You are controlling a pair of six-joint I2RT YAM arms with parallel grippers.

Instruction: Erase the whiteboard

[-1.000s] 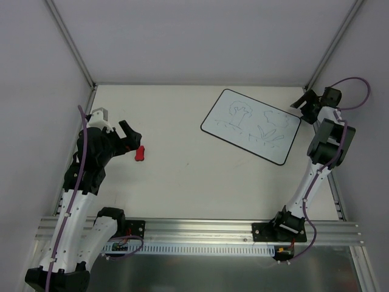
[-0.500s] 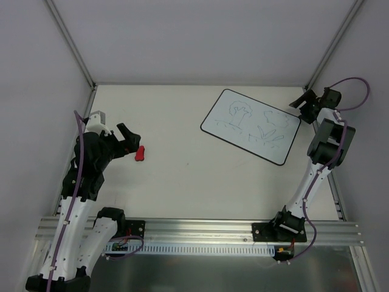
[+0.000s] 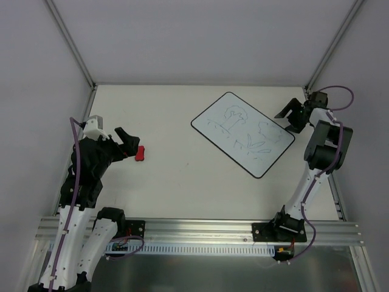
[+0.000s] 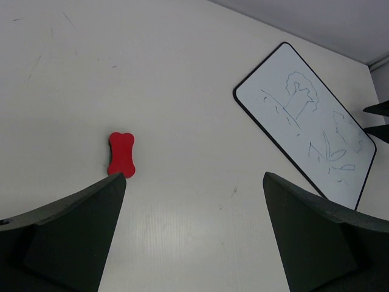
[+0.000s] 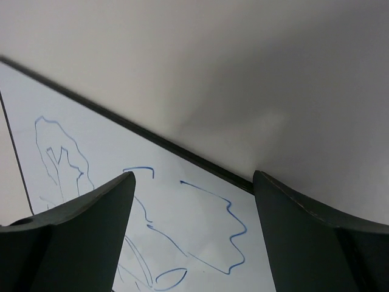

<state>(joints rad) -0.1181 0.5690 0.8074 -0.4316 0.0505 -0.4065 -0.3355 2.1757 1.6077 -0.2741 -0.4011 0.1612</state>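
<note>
The robot's left gripper needs to next move to the red eraser's narrow middle (image 3: 140, 153) (image 4: 121, 155) and close there, as that eraser will wipe the whiteboard.
The whiteboard (image 3: 242, 134) lies tilted on the table at the back right and bears thin line doodles. It also shows in the left wrist view (image 4: 304, 134) and in the right wrist view (image 5: 182, 219). My right gripper (image 3: 285, 119) is open and empty at the board's right corner, its fingertips over the board's edge (image 5: 193, 176). The red bone-shaped eraser (image 3: 140, 153) lies on the table at the left, also in the left wrist view (image 4: 121, 154). My left gripper (image 3: 129, 142) is open and empty just left of the eraser (image 4: 194, 182).
Grey enclosure walls stand to the left, right and back, with metal posts at the back corners (image 3: 313, 79). An aluminium rail (image 3: 200, 230) runs along the near edge with both arm bases on it.
The right gripper has moved left and the whiteboard has slid left and turned with it. The left arm has drawn back slightly; the eraser has not moved.
</note>
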